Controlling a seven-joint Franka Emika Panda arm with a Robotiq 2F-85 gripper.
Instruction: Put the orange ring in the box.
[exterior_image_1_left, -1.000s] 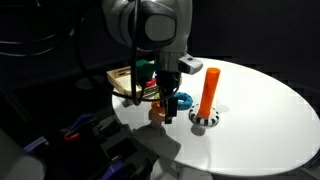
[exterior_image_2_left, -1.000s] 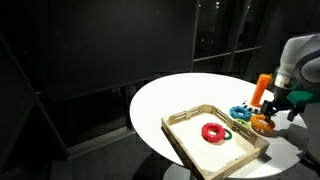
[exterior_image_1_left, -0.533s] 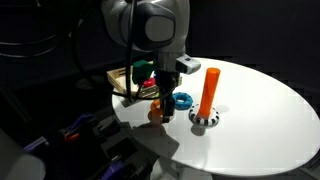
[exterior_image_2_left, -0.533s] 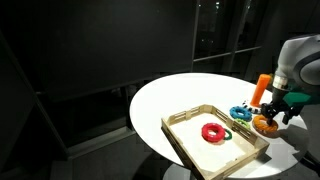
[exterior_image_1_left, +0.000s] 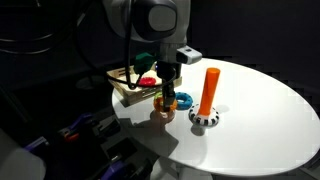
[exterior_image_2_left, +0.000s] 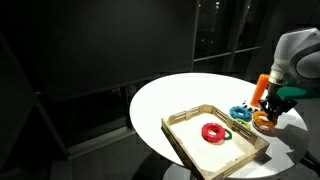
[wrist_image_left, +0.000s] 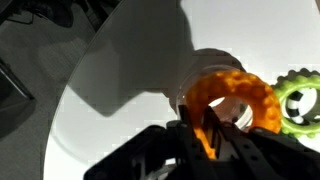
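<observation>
I need to release the orange ring, now low near the table's edge, in the box, partly on top of the red ring (exterior_image_1_left: 142, 83).
The orange ring (wrist_image_left: 238, 92) fills the middle of the wrist view, and my gripper (wrist_image_left: 205, 135) is shut on its near rim, one finger inside the hole and one outside. In both exterior views the gripper (exterior_image_1_left: 165, 100) (exterior_image_2_left: 268, 113) points straight down at the orange ring (exterior_image_1_left: 160, 113) (exterior_image_2_left: 265, 124), which is held just above a clear ring near the table's edge. The box (exterior_image_2_left: 184, 148) (exterior_image_1_left: 122, 88), a shallow wooden tray, lies beside it and holds a red ring (exterior_image_2_left: 213, 132).
A tall orange peg (exterior_image_1_left: 208, 88) stands on a white base (exterior_image_1_left: 205, 120) close to the gripper. A blue ring (exterior_image_1_left: 183, 99) and a green ring (wrist_image_left: 301, 100) lie right next to the orange ring. The round white table (exterior_image_1_left: 260, 120) drops off near the ring.
The gripper's fingers have shut on the orange ring's rim; a second ago they stood open over it. The arm has shifted slightly.
</observation>
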